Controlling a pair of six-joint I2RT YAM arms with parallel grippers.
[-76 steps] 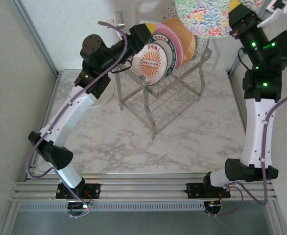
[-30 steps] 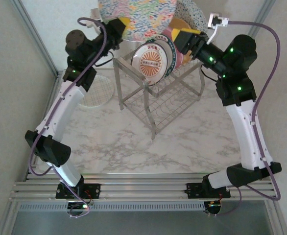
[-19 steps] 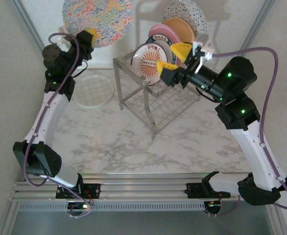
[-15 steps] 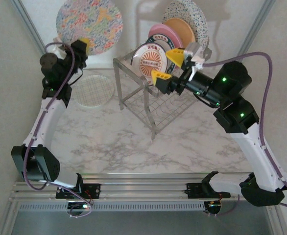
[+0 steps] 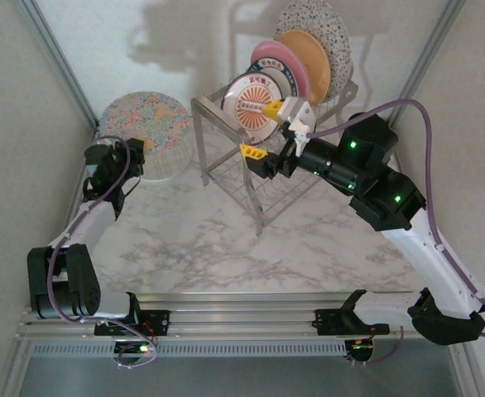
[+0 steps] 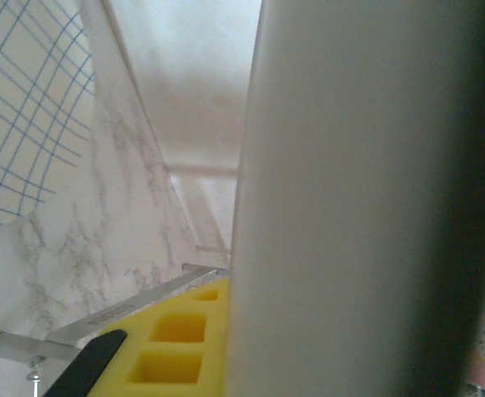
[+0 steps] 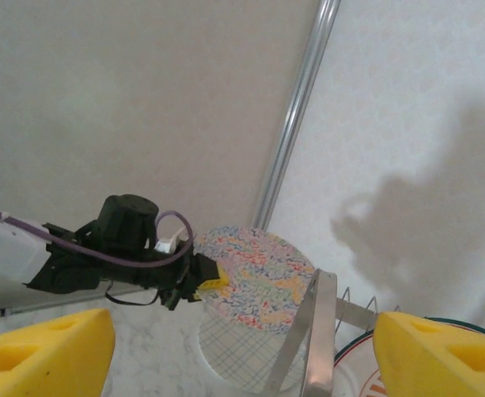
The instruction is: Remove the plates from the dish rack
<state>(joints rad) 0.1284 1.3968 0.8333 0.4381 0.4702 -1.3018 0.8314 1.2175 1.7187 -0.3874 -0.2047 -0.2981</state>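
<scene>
Next, my left gripper releases the multicoloured squiggle-patterned plate so it lies flat on top of the blue-grid plate [image 5: 156,153].
My left gripper [image 5: 141,147] is shut on the rim of a large speckled plate [image 5: 147,124], held low at the table's left. The plate's white underside [image 6: 350,207] stands against a yellow finger [image 6: 176,347]. In the right wrist view the same plate [image 7: 259,273] hangs over a blue-grid plate [image 7: 226,364]. The dish rack [image 5: 267,186] holds a sunburst plate [image 5: 251,99], a pink plate [image 5: 267,56], an orange plate [image 5: 310,62] and another speckled plate [image 5: 317,23]. My right gripper [image 5: 263,131] is open just in front of the sunburst plate, holding nothing.
The blue-grid plate [image 5: 166,165] lies flat on the marble table left of the rack, under the speckled plate. A rack tube [image 7: 317,339] rises between my right fingers. Walls and metal rails close in the left, back and right sides.
The left arm has swung the speckled plate down from high over the rack to just above the grid plate. The right gripper has moved left and down to the sunburst plate, opening wider.
</scene>
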